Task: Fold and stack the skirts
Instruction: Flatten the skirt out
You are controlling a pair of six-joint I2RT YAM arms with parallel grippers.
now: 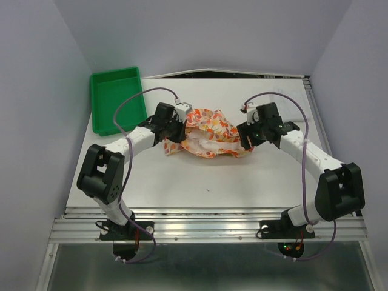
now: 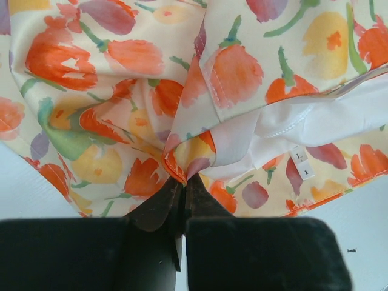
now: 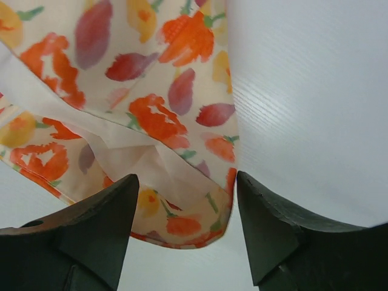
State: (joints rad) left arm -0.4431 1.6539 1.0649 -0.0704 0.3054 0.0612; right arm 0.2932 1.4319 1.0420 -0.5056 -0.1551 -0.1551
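Note:
The skirt's corner is bunched to a point in my left gripper, so that gripper should open and grab the corner's orange edge point(image 2: 169, 164) before both grippers lift the skirt.
The floral skirt point(image 1: 209, 130), cream with orange, red and yellow print, lies crumpled in the middle of the table with its white lining showing. No plain white skirt shows. My left gripper point(image 1: 174, 128) sits at the skirt's left end, shut on a pinch of the floral cloth point(image 2: 182, 160) at its fingertips. My right gripper point(image 1: 247, 138) is at the skirt's right end, open, with the skirt's corner point(image 3: 194, 212) lying between its two fingers point(image 3: 103, 224) but not clamped.
A green plastic tray point(image 1: 101, 103) stands at the back left, close behind the left arm. Grey walls close the left, right and back sides. The white table point(image 1: 200, 182) runs to a metal rail at the near edge.

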